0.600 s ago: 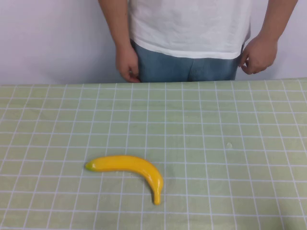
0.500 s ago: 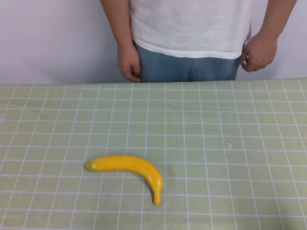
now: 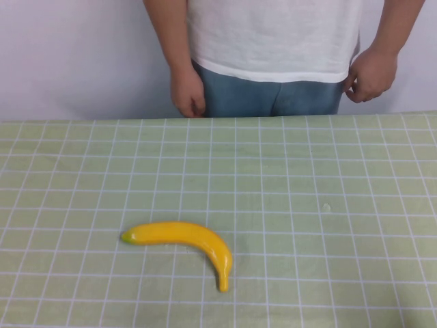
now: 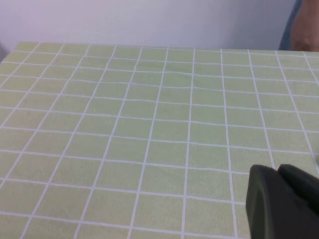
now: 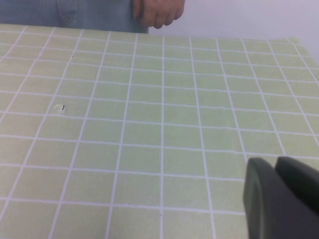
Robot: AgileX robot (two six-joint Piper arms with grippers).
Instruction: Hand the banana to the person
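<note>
I next close my left gripper on the yellow banana's end with the greenish tip (image 3: 138,234), leaving the stem end free.
The yellow banana (image 3: 186,238) lies on the green checked tablecloth (image 3: 307,164) at the front left, greenish tip pointing left, touched by nothing. The person (image 3: 273,41), in a white T-shirt and blue jeans, stands behind the table's far edge with both hands hanging at the sides. Neither arm shows in the high view. My left gripper (image 4: 276,172) hovers over bare cloth, fingers together, empty; the person's arm (image 4: 304,30) shows at the far edge. My right gripper (image 5: 274,164) is also shut and empty over bare cloth; the person's hand (image 5: 158,11) is beyond it. The banana shows only in the left wrist view, just its greenish tip at the right edge.
A small white speck (image 3: 326,206) sits on the cloth right of centre; it also shows in the right wrist view (image 5: 60,108). A plain white wall (image 3: 75,61) stands behind the table.
The person has shifted slightly to the right, hands moving with the body. The banana has not moved.
</note>
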